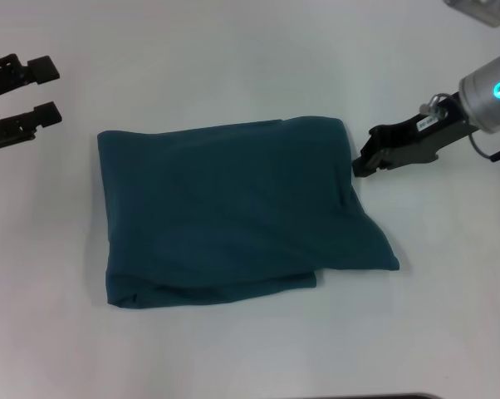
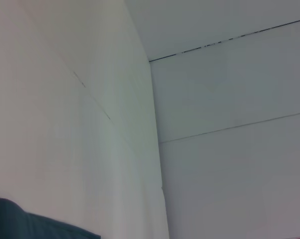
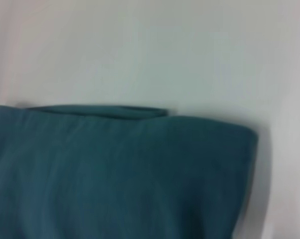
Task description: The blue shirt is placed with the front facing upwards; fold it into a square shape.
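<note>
I can see the blue shirt's side edge caving in and my right gripper's fingers sitting off the cloth, so I need to open them, pinch that tucked edge (image 1: 344,170) and pull it out.
The blue shirt (image 1: 233,208) lies folded into a rough rectangle in the middle of the white table, plain teal side up, with no lettering showing. Its near right corner pokes out past the layer beneath. My right gripper (image 1: 365,151) hovers just off the shirt's far right corner, nearly shut and holding nothing. The right wrist view looks down on that far edge of the shirt (image 3: 115,174). My left gripper (image 1: 49,90) stands open at the far left of the table, well away from the cloth. A small piece of the shirt (image 2: 20,221) shows in the left wrist view.
The white table (image 1: 250,50) surrounds the shirt on all sides. The left wrist view shows mostly white wall panels (image 2: 229,99).
</note>
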Controlling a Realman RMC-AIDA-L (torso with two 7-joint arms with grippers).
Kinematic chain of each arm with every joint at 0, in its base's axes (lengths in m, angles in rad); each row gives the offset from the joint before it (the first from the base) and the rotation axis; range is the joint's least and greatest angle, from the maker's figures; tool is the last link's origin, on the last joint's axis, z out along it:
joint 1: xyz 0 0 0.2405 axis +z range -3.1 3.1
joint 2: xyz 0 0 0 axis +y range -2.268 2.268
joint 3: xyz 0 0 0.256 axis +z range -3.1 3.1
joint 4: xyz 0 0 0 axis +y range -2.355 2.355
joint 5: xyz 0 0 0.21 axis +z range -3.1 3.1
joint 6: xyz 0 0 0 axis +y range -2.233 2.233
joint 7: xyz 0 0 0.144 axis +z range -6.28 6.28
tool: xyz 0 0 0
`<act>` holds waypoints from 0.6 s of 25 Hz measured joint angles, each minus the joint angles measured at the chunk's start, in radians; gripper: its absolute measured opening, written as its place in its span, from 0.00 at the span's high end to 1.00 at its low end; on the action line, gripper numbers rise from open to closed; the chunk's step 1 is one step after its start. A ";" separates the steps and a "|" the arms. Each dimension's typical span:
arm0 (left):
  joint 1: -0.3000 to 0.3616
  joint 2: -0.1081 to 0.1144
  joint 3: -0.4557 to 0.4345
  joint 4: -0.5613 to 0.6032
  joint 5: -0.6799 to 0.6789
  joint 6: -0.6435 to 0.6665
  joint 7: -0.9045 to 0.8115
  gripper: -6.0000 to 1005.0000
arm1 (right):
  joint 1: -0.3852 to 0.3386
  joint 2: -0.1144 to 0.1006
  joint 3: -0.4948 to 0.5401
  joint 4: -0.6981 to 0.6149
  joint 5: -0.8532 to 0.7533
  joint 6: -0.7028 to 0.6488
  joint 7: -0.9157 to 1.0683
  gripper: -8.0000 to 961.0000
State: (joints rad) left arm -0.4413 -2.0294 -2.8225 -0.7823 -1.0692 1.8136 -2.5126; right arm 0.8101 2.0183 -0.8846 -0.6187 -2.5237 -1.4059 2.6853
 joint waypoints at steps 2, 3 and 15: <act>0.002 0.000 0.000 0.000 0.000 0.001 0.000 0.20 | -0.003 -0.005 0.008 -0.001 0.001 0.001 0.000 0.94; 0.004 0.000 0.000 0.000 0.000 0.002 0.000 0.20 | -0.004 -0.006 0.012 -0.002 0.002 0.002 0.000 0.94; 0.005 -0.002 0.000 0.000 0.000 0.000 0.000 0.20 | -0.015 -0.011 0.018 -0.001 -0.002 -0.040 -0.031 0.93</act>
State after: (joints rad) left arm -0.4361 -2.0312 -2.8222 -0.7823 -1.0692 1.8137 -2.5122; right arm 0.7947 2.0068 -0.8662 -0.6193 -2.5252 -1.4456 2.6542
